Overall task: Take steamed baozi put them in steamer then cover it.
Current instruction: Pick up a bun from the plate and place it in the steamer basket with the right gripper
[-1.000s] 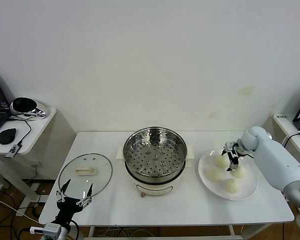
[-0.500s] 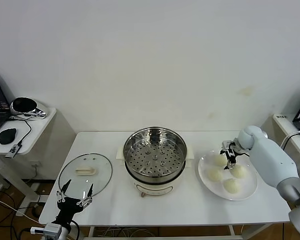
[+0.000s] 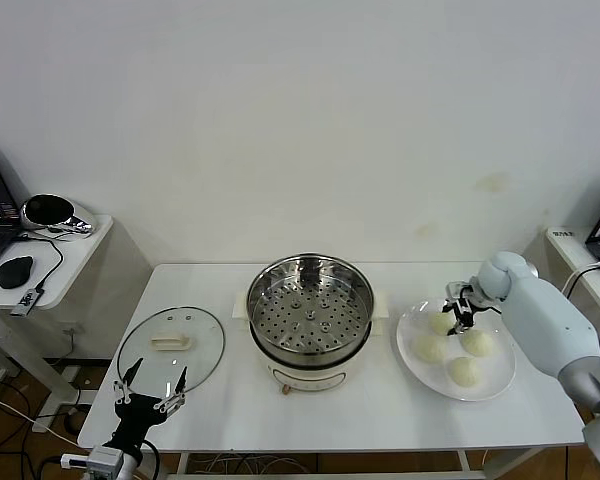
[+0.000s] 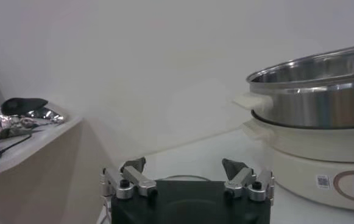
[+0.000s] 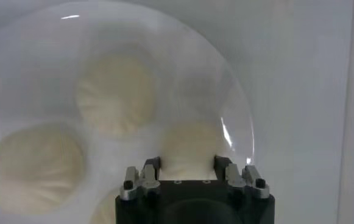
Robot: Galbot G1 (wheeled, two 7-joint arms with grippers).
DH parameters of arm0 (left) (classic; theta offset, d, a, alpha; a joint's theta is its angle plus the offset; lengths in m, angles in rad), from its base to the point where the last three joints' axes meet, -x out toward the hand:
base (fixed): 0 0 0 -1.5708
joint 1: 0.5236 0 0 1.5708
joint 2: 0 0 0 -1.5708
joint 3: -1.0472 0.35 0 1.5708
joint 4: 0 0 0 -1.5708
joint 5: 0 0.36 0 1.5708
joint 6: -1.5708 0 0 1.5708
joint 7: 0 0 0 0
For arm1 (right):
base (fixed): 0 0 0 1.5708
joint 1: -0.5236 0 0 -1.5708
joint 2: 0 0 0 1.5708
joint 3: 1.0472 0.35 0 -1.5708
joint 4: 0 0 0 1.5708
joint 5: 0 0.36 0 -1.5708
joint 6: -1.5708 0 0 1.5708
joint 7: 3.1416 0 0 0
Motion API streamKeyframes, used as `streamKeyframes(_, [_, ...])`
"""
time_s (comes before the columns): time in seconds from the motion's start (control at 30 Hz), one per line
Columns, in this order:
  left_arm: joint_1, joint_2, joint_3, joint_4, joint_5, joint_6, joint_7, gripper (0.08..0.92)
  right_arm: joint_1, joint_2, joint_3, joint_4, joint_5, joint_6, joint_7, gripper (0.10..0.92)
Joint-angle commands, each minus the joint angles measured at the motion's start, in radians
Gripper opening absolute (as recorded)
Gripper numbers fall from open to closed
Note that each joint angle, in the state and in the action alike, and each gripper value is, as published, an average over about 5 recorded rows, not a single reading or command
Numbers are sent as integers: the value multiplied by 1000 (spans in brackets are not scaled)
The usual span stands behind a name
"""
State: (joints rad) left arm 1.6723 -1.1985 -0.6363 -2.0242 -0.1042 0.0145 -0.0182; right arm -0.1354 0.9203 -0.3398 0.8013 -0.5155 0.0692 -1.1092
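Next, my right gripper sets the far bun down gently so that it rests on the far part of the steamer's holed bottom [image 3: 304, 284].
Four cream-white baozi lie on a white plate [image 3: 502, 380] at the right of the table. My right gripper [image 3: 459, 312] is down at the far bun [image 3: 440, 323]. In the right wrist view its jaws [image 5: 187, 163] stand against both sides of that bun [image 5: 187, 143], shut on it, and it rests on the plate. Other buns [image 5: 117, 91] [image 5: 30, 164] lie beside it. The steel steamer [image 3: 310, 305] stands open at the table's middle. The glass cover [image 3: 170, 345] lies flat at the left. My left gripper [image 3: 150, 392] is open and empty, raised near the cover.
A side table [image 3: 40, 255] with a mouse and a shiny bowl stands at the far left. The steamer's white base and handle [image 4: 314, 155] fill the side of the left wrist view. The wall is close behind the table.
My right gripper has shifted a little toward the steamer and settled around the far bun. The buns, cover and left arm have not moved.
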Motion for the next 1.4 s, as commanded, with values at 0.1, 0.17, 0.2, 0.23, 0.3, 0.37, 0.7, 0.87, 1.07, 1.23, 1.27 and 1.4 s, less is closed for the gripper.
streamKeyframes(0.1, [1,3,0,-1,-1,0,-1,823,71,-133,-67,209,181,-36,-22,543])
streamKeyframes(0.17, [0,4,0,-2,-1,0,-1,823,116,-179,-102,270,244,-51,-30,544])
streamKeyframes(0.2, [0,5,1,-2,-1,0,-1,823,145,-200,-121,298,276,-58,-33,545])
streamKeyframes(0.23, [-1,5,1,-3,-2,1,-1,823,176,-221,-141,327,308,-65,-37,547])
streamKeyframes(0.3, [-1,7,3,-5,-3,1,0,823,251,-254,-192,376,374,-77,-42,550])
streamKeyframes(0.37, [-2,9,4,-6,-4,1,0,823,331,-272,-254,411,442,-86,-44,551])
streamKeyframes(0.7, [-9,24,7,-7,-18,0,1,823,578,-133,-549,445,684,-29,15,556])
streamKeyframes(0.87, [-10,29,5,-4,-26,-2,2,823,612,-21,-648,423,680,41,35,560])
streamKeyframes(1.07, [-12,36,-10,1,-37,-1,2,823,649,161,-744,342,639,169,48,565])
streamKeyframes(1.23, [-10,34,-22,0,-41,-1,3,823,640,271,-802,270,538,289,59,568])
streamKeyframes(1.27, [-9,34,-25,0,-41,-1,3,823,632,287,-807,257,515,309,63,568])
streamKeyframes(1.4, [-3,32,-38,-2,-45,-2,3,823,601,342,-815,188,406,395,81,568])
